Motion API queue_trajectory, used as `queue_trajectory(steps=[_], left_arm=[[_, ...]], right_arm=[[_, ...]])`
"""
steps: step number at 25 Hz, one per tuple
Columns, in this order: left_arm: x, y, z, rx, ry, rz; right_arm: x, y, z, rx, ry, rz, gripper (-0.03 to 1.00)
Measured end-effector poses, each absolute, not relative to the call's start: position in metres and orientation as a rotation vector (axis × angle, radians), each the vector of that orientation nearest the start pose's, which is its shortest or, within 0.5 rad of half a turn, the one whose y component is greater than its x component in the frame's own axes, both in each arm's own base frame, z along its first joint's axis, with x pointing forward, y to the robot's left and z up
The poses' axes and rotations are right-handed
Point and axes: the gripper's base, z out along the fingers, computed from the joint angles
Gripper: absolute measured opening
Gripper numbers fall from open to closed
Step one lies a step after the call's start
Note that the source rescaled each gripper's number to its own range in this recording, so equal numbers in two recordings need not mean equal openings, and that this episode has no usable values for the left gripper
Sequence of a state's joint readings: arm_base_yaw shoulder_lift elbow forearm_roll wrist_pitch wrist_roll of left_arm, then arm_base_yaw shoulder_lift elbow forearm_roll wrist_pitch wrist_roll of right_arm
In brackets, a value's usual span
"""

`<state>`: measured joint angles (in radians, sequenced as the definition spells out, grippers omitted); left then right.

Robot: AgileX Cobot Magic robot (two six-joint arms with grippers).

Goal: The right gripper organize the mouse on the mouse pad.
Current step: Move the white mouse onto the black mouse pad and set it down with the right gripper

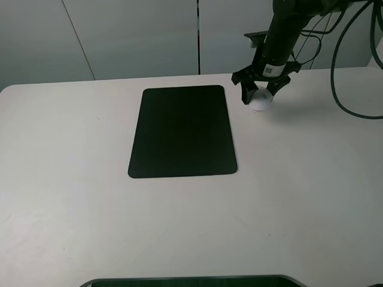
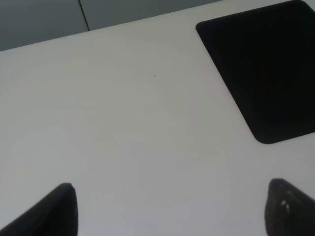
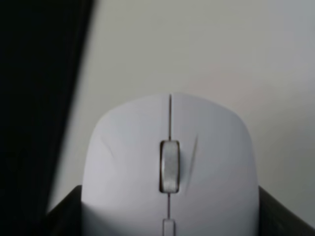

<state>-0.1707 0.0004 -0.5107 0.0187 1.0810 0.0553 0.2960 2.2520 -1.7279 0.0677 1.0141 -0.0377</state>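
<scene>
Next, my right gripper lets go of the white mouse near the middle of the black mouse pad (image 1: pixel 184 125).
The white mouse (image 1: pixel 262 102) is held in my right gripper just above the white table, just right of the far right corner of the black mouse pad (image 1: pixel 182 131). My right gripper (image 1: pixel 259 97) reaches down over the mouse, a finger on each side. In the right wrist view the mouse (image 3: pixel 170 162) with its grey scroll wheel fills the space between the fingers (image 3: pixel 64 214), which touch its sides; the pad (image 3: pixel 34 98) shows beside it. The mouse is lifted. My left gripper (image 2: pixel 172 211) is open and empty above bare table, near a corner of the pad (image 2: pixel 266 69).
Black cables (image 1: pixel 341 72) hang from the right arm over the table's far right. A dark rounded edge (image 1: pixel 191 281) sits at the table's front. Grey wall panels stand behind the table.
</scene>
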Motion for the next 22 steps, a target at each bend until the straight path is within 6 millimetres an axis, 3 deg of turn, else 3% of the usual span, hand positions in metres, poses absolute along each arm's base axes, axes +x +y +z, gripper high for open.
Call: queue_trajectory(steps=[6,12,18,22], left_arm=[[-0.007,0.003,0.279,0.23,2.042,-0.049],[-0.007,0.003,0.279,0.23,2.042,-0.049],[-0.007,0.003,0.279,0.23,2.042,-0.049],[-0.007,0.003,0.279,0.23,2.042,-0.049]], right_arm=[[0.41,0.195,0.144,-0.373,3.016,0.116,0.01],[0.386,0.239,0.144,-0.305,3.023,0.093,0.01],[0.372,0.266,0.136,-0.188,3.03,0.114,0.01],[0.372,0.273,0.126,-0.121,3.019,0.12,0.01]])
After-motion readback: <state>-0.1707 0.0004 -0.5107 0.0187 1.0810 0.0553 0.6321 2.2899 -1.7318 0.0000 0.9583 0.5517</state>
